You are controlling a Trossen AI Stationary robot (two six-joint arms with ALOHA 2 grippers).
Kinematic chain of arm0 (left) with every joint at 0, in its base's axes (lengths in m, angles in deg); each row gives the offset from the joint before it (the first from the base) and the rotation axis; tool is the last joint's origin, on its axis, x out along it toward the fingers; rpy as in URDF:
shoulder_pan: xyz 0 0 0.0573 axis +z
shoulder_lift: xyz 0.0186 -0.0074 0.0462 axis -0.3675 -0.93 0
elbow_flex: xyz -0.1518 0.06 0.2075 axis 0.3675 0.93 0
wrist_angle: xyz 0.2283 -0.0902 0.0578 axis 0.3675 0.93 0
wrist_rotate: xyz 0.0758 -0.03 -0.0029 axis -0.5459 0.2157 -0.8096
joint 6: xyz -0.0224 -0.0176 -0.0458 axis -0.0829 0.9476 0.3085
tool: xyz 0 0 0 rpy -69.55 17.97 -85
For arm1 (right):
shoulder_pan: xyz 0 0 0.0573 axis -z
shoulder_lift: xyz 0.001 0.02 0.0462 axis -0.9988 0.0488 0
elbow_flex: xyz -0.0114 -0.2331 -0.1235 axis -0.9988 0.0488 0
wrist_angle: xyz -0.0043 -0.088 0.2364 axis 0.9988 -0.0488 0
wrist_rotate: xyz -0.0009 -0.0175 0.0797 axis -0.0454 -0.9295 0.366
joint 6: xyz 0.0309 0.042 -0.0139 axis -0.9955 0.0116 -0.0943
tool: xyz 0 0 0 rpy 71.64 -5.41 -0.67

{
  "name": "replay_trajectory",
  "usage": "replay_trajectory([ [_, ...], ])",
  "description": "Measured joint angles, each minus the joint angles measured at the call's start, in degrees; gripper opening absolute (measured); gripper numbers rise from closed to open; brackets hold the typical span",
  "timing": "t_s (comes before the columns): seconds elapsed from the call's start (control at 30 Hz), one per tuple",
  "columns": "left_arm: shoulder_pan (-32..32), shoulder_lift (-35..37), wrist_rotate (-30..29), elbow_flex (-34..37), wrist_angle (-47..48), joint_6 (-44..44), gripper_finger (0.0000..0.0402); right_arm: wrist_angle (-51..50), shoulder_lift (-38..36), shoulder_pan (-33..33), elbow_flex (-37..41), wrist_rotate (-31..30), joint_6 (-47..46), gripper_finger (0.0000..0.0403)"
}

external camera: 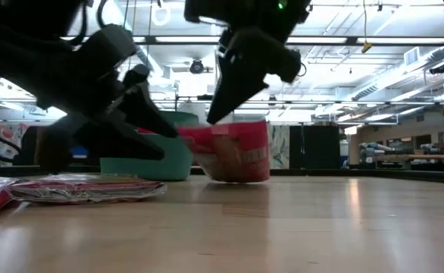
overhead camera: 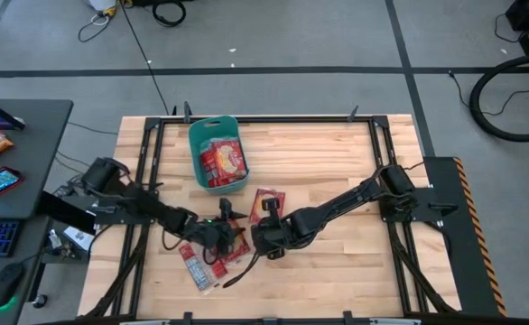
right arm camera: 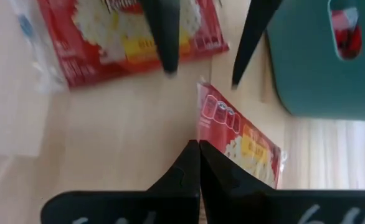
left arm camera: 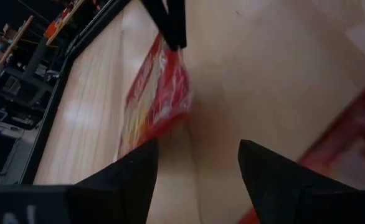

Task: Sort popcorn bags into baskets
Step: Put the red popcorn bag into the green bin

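Note:
My right gripper will take the popcorn bag's side (external camera: 254, 142) deeper while my left gripper steadies the bag, because my right gripper has only a shallow pinch on the bag's upper edge.
One red popcorn bag (overhead camera: 269, 199) stands tilted on the table in front of the teal basket (overhead camera: 218, 153), which has more bags inside. My right gripper (right arm camera: 199, 144) is shut on this bag (right arm camera: 241, 146). My left gripper (left arm camera: 198, 146) is open just to the bag's left and touches nothing. It hovers over another bag (right arm camera: 126, 37) that lies flat. More bags lie flat near the near edge (overhead camera: 197, 266). In the low view the held bag (external camera: 237, 155) stands curved in front of the basket (external camera: 173, 163). My right gripper pinches the bag's upper edge (left arm camera: 170, 53) between its two shut fingers, coming down at a slant from above. The bag is tipped up on its side, its lower edge (external camera: 233, 179) down at the table. Whether that edge touches the wood, I cannot tell.
Flat bags lie on the wood left of the grippers (external camera: 85, 188) and under the left arm (overhead camera: 233, 248). The basket's wall (right arm camera: 307, 68) stands close beyond the held bag. Bare wood stretches to the right (overhead camera: 355, 244). A desk with a keyboard stands off the table's left side.

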Motion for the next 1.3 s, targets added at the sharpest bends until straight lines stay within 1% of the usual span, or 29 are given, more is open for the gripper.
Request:
replay_trajectory([
  [0.27, 2.21, -5.94, -1.46, -6.59, -0.31, -1.25, 0.0225, 2.56, -0.33, -0.02, 0.00, 2.13, -0.24, 0.0002],
  [0.37, 2.40, -6.62, -1.46, -7.40, 0.21, -1.29, 0.0208, 2.93, -0.33, -0.02, 0.00, 2.13, -0.37, 0.0002],
  [0.43, 2.38, -6.65, -1.44, -7.55, 0.05, -1.24, 0.0184, 3.38, -0.33, -0.09, 0.00, 2.13, -0.33, 0.0005],
  [0.53, 2.33, -6.65, -1.41, -7.55, 0.15, -0.16, 0.0138, 3.41, -0.33, -0.28, 0.00, 2.13, -1.20, 0.0019],
  [0.7, 2.35, -6.69, -0.34, -7.55, 0.33, 2.01, 0.0057, 2.23, -2.08, -1.34, 0.00, 1.48, -1.54, 0.0067],
  [0.8, 2.35, -6.69, -0.05, -7.55, 0.57, 2.83, 0.0024, -0.31, -3.26, -2.04, -0.04, 1.40, -3.24, 0.0101],
  [1.0, 2.35, -6.58, 0.11, -7.55, 1.12, 5.60, 0.0024, -5.35, -3.57, -3.13, 0.05, 1.34, -8.25, 0.0178],
  [1.07, 2.35, -5.99, 0.18, -7.55, 1.41, 7.16, 0.0035, -5.77, -3.57, -3.50, 0.87, 0.98, -9.75, 0.0201],
  [1.13, 2.35, -5.18, 0.78, -7.55, 2.49, 8.83, 0.0043, -6.17, -3.57, -4.00, 1.92, -0.74, -10.36, 0.0221],
  [1.23, 2.35, -3.60, 1.63, -7.54, 4.05, 10.98, 0.0045, -2.69, -3.49, -4.53, 4.86, -3.23, -10.27, 0.0241],
  [1.3, 2.35, -2.58, 1.78, -7.53, 4.34, 11.98, 0.0041, 0.42, -3.35, -4.61, 7.10, -5.07, -9.39, 0.0247],
])
